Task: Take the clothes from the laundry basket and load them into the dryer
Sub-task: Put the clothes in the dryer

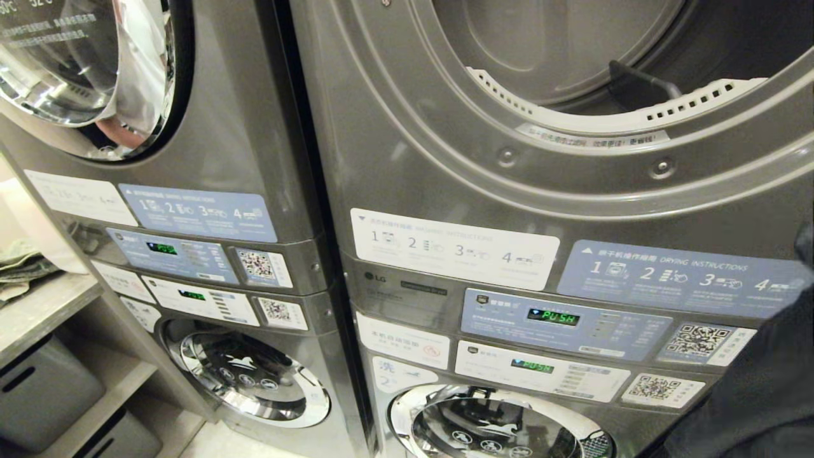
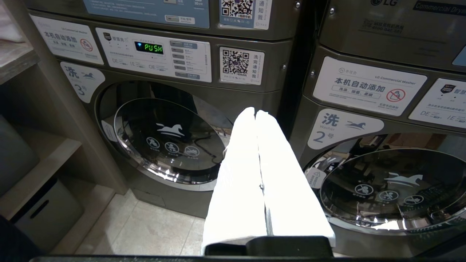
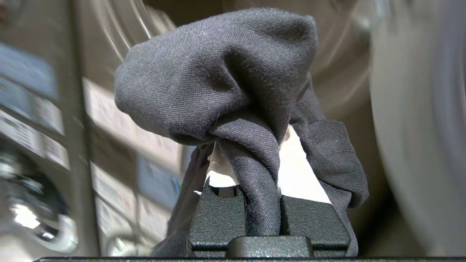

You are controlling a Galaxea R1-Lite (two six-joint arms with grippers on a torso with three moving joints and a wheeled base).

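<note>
My right gripper is going to let go of the dark grey garment, now bunched over that gripper, draped over the lower rim of the dryer opening (image 1: 558, 133).
The dryer (image 1: 496, 159) fills the upper right of the head view, its door open and the drum (image 1: 559, 57) showing no clothes. A dark grey garment (image 3: 218, 72) is bunched over my right gripper (image 3: 255, 145), which is shut on a fold of it; the white fingers (image 3: 302, 174) show beneath the cloth. In the head view the same dark cloth (image 1: 763, 394) hangs at the lower right edge, below the dryer opening. My left gripper (image 2: 255, 112) is shut on nothing, low in front of the washers. The laundry basket is out of view.
A second stacked machine (image 1: 210, 127) stands at the left with its upper door (image 1: 82, 70) shut. Two washer doors (image 1: 248, 375) (image 1: 502, 426) sit below the control panels (image 1: 553, 318). A wooden shelf (image 1: 38, 312) with folded cloths and grey bins (image 1: 44, 394) stands far left.
</note>
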